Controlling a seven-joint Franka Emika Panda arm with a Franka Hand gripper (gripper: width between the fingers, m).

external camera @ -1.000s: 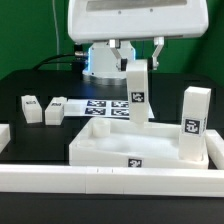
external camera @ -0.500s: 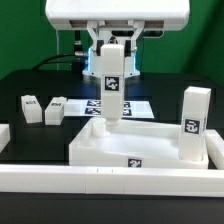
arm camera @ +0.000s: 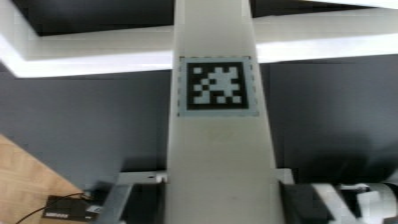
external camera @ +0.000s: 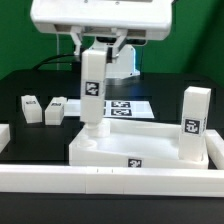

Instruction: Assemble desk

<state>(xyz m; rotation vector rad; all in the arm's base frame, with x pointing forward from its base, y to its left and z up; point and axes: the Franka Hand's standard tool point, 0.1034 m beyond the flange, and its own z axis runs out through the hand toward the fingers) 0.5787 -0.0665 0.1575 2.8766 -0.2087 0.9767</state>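
Observation:
My gripper needs to let go of the white leg upright in the tabletop's corner [external camera: 92,142] at the tabletop's end away from the standing leg.
The desk's white tray-like tabletop [external camera: 140,150] lies near the front of the table. My gripper [external camera: 96,50] is shut on the top end of a white block leg [external camera: 92,100], which hangs upright. Its lower end is at the tabletop's far corner on the exterior view's left; contact there cannot be told. In the wrist view the leg [arm camera: 217,120] runs away from the jaws, tag facing the camera, between dark fingers [arm camera: 151,197]. The white border rail [arm camera: 89,55] shows beyond it. Another leg [external camera: 193,122] stands upright in the tabletop's corner at the exterior view's right.
Two more white legs [external camera: 32,107] [external camera: 56,109] lie on the black table at the exterior view's left. The marker board [external camera: 128,106] lies behind the tabletop. A long white border rail [external camera: 110,182] runs along the front, with another piece at the left edge [external camera: 4,132].
My gripper has carried the leg toward the exterior view's left, from above the middle of the tabletop's far side to its far left corner. The grip is unchanged.

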